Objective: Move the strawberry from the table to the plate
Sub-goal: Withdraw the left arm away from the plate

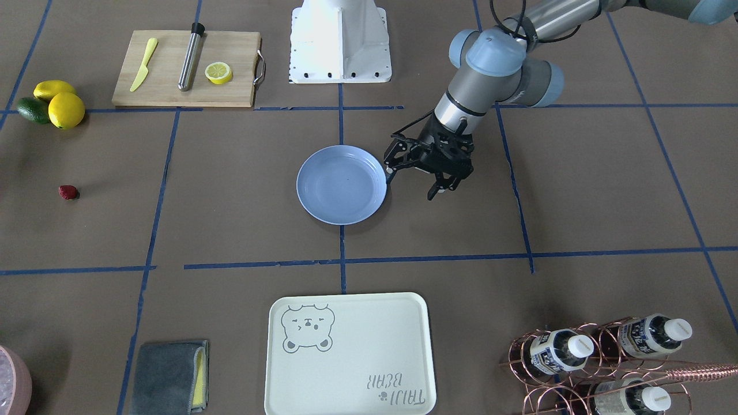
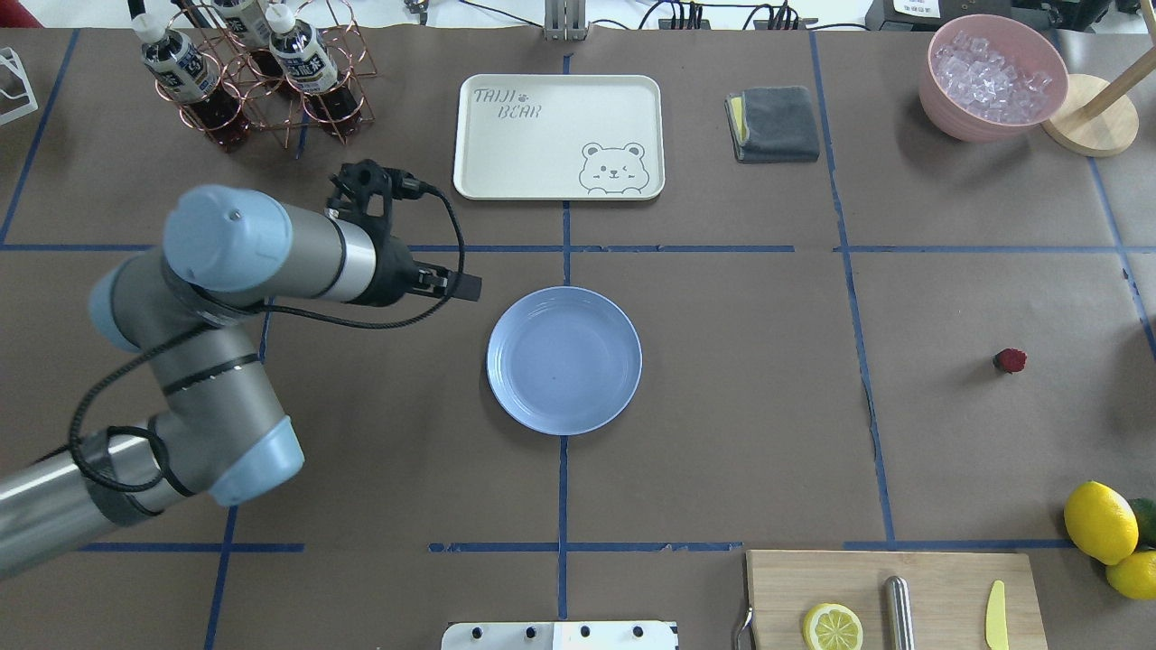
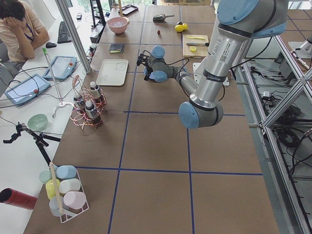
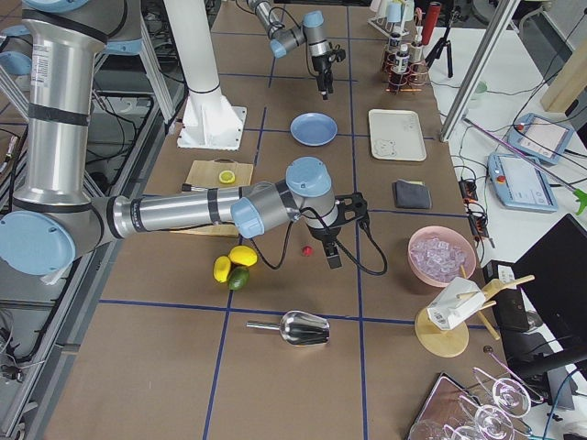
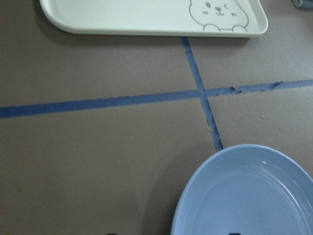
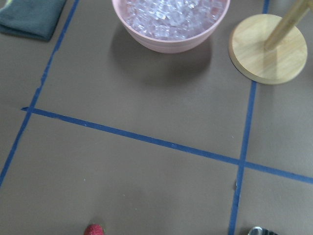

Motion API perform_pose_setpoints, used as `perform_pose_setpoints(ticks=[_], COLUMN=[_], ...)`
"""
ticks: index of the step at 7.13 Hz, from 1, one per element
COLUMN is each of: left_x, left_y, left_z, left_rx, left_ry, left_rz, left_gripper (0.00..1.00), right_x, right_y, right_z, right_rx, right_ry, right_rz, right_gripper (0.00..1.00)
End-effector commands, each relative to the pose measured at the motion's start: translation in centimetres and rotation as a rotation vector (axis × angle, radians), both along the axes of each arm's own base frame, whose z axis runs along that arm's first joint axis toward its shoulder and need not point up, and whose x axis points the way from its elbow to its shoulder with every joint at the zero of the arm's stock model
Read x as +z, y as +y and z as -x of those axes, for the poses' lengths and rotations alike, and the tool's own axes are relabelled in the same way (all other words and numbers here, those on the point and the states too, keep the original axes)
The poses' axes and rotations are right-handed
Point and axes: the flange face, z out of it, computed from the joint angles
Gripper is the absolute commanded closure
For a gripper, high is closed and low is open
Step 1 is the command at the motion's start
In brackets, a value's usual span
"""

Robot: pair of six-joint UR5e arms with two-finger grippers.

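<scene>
I need to close my right gripper around the middle of the strawberry (image 1: 68,192) (image 6: 94,230), which lies by itself on the table near the lemons and the avocado.
The strawberry (image 1: 68,192) is a tiny dark-red berry lying alone on the brown-papered table (image 1: 576,190), far from the empty light-blue plate (image 1: 341,184) at the centre. My left gripper (image 1: 410,184) stands open with nothing in it, right beside the plate's rim. The left wrist view shows that plate (image 5: 244,196) just below the camera. My right gripper (image 4: 330,255) is raised above the table, still well away from the strawberry (image 4: 307,248). The right wrist view catches the strawberry (image 6: 94,229) at its bottom edge.
Two lemons and an avocado (image 1: 52,102) lie beyond the strawberry. A cutting board (image 1: 184,69) carries a knife, a steel rod and a lemon half. A bear-printed tray (image 1: 349,354), a grey cloth (image 1: 167,377), a bottle rack (image 1: 599,360), an ice bowl (image 2: 993,77) and a metal scoop (image 4: 293,327) stand around.
</scene>
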Motion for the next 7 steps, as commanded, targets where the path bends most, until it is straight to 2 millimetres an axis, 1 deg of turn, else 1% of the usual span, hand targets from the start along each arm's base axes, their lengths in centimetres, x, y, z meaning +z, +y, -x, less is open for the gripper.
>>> perform_pose_setpoints(ticks=[1,2,3,4,5,6,7], left_x=[1.1,6.7,13.8,19.8,25.2,30.6,34.6], left_y=[-5.7,-10.0,-12.3,-13.4,-13.5,-9.7,-5.5], left_z=[14.3,24.4,33.4,40.6,49.0,52.8,54.3], left_rx=[0.034,0.122,0.167,0.213,0.195,0.203,0.188], left_ry=[-0.236,-0.297,-0.406,-0.485,-0.497,-0.489,-0.419], left_rz=[-0.13,-0.065,-0.058,0.013,0.116,0.16,0.194], left_gripper=[0.0,0.0,0.0,0.0,0.0,0.0,0.0], right_x=[-1.6,-1.9,-3.0,-3.3,-4.1,-5.1,-5.6], right_y=[-0.8,-0.8,-1.4,-1.4,-1.2,-0.7,0.1], right_z=[4.0,4.8,5.6,6.6,7.2,8.9,11.0], right_rx=[-0.073,-0.078,-0.074,-0.093,-0.087,-0.09,-0.09], right_ry=[-0.02,-0.034,-0.049,-0.051,-0.061,-0.085,-0.102], right_rz=[-0.093,-0.08,-0.075,-0.078,-0.072,-0.042,0.008], right_gripper=[0.0,0.0,0.0,0.0,0.0,0.0,0.0])
